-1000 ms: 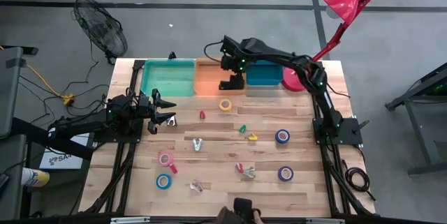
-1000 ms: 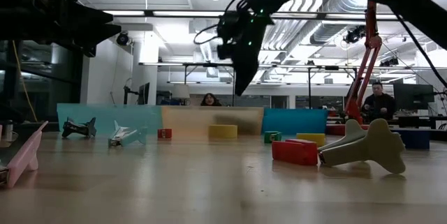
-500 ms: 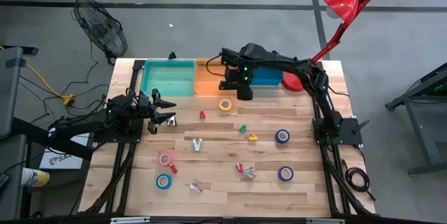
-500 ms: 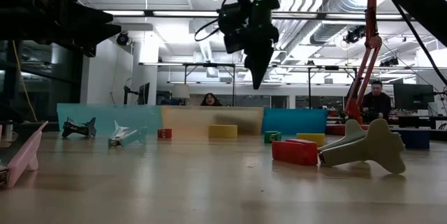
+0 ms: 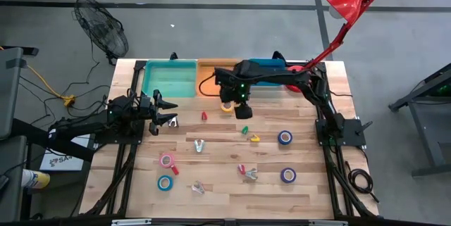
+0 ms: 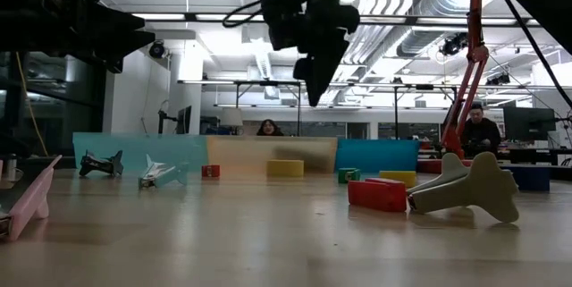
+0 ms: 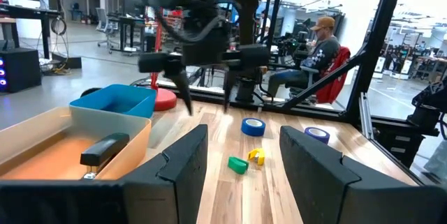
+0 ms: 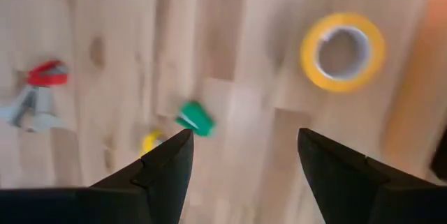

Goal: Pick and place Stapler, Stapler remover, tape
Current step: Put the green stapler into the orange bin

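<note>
I should next move my right gripper to the small green stapler's middle (image 5: 244, 129) (image 8: 195, 118), beside the small yellow stapler, and close it there.
My right gripper (image 5: 240, 108) (image 8: 244, 158) hangs open, pointing down, well above the table (image 6: 313, 77), just beside the yellow tape roll (image 5: 227, 105) (image 8: 342, 51), which lies flat on the wood. The black stapler (image 7: 105, 148) lies in the orange bin (image 5: 206, 79). Two dark blue tape rolls (image 5: 285, 137) (image 5: 287, 175), a pink one (image 5: 167, 160) and a light blue one (image 5: 165, 182) lie flat on the table. Staple removers (image 5: 199, 145) (image 5: 246, 173) (image 5: 197, 188) lie among them. My left gripper (image 5: 166, 113) (image 7: 241, 175) waits open at the left edge.
A teal bin (image 5: 169, 78) and a blue bin (image 5: 266, 75) flank the orange one along the far edge. Small red (image 5: 204, 115), green (image 5: 245, 129) and yellow (image 5: 254, 139) bits lie mid-table. A red lamp (image 5: 349, 1) stands at the far right corner.
My right gripper has moved from above the orange bin toward the table's near edge, to a spot beside the yellow tape roll, staying high. It has rolled and tipped as it went. Its fingers have stayed open.
</note>
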You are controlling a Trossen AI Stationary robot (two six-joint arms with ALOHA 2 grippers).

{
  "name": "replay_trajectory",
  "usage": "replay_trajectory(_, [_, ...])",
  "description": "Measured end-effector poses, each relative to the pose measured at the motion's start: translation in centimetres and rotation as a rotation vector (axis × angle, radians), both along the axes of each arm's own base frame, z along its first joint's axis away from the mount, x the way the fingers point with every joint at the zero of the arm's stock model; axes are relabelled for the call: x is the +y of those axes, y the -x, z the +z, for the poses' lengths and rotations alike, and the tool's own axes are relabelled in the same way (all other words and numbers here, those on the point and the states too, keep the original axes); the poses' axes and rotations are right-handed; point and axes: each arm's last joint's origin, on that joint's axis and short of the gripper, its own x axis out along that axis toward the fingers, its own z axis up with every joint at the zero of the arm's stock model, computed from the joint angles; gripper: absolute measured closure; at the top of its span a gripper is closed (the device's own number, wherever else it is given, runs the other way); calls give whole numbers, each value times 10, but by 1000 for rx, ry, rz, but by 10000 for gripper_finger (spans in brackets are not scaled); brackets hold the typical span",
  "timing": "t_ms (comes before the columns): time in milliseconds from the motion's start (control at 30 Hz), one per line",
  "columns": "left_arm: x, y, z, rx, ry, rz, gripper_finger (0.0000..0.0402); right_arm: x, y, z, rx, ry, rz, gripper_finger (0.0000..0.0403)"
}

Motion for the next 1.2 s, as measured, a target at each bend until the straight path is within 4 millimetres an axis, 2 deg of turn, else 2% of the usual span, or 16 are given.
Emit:
replay_trajectory(100, [0, 0, 0, 0, 0, 0, 224, 8, -2, -9, -4, -9, 12, 155])
replay_trajectory(200, [0, 0, 0, 0, 0, 0, 224, 15, 3, -34, 19, -18, 3, 155])
replay_trajectory(300, [0, 0, 0, 0, 0, 1, 224, 22, 14, -60, 47, -20, 1, 155])
replay_trajectory(433, [0, 0, 0, 0, 0, 1, 224, 32, 28, -78, 22, -4, 14, 155])
replay_trajectory(767, [0, 0, 0, 1, 0, 0, 224, 62, 58, -97, -26, 152, 280, 155])
replay_trajectory(967, [0, 0, -1, 12, 3, 0, 224, 71, 64, -117, -80, 209, 441, 155])
replay_trajectory(1200, [0, 0, -4, 40, 9, 0, 224, 71, 66, -123, -119, 241, 509, 155])
